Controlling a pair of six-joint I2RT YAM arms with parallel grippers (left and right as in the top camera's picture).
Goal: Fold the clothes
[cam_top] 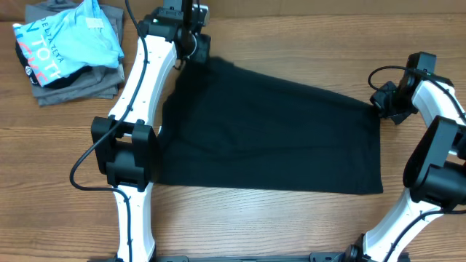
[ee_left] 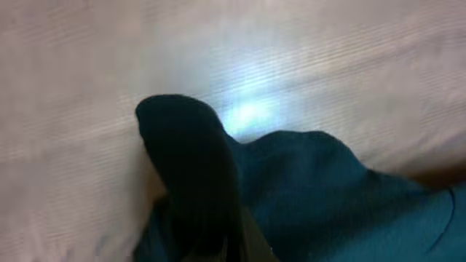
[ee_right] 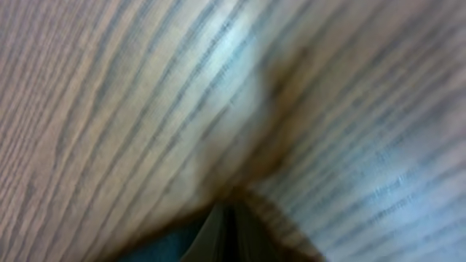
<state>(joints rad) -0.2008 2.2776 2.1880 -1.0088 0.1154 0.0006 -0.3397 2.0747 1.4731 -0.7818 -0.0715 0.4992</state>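
My left gripper is going to release the bunched fabric on the black T-shirt's near half (cam_top: 177,138), setting it just inside the short side of the shirt.
The black T-shirt (cam_top: 269,135) lies spread across the middle of the wooden table in the overhead view. My left gripper (cam_top: 191,49) is at the shirt's far left corner, shut on a bunched fold of the black fabric (ee_left: 196,167); its fingertips (ee_left: 237,247) are pressed together under the cloth. My right gripper (cam_top: 381,106) is at the shirt's far right corner. Its fingers (ee_right: 231,233) are closed, with a sliver of dark fabric (ee_right: 164,246) beside them close to the table. The neck tag is hidden.
A light blue shirt with lettering (cam_top: 69,40) lies on a pile of folded grey garments (cam_top: 80,84) at the far left corner of the table (cam_top: 291,44). Bare wood shows around the T-shirt.
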